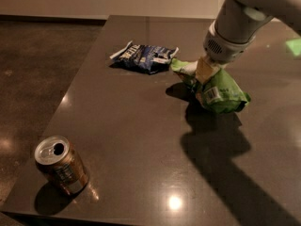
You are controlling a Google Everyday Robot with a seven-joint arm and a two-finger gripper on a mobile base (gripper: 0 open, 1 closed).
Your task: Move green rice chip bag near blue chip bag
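Note:
I will release the green rice chip bag on the table (196, 65) against the blue chip bag's closest end.
The green rice chip bag (217, 88) is puffy lime green with a white barcode label. It hangs slightly above the dark table (131, 140), right of centre. My gripper (203, 70) comes down from the upper right and is shut on the bag's top. The blue chip bag (145, 57) lies flat on the table at the back, just left of the green bag's far end. The two bags stand a small gap apart.
A brown drink can (61, 165) stands upright near the table's front left corner. The table's left edge drops to a dark floor (33, 79). A green glint (294, 46) shows at the far right.

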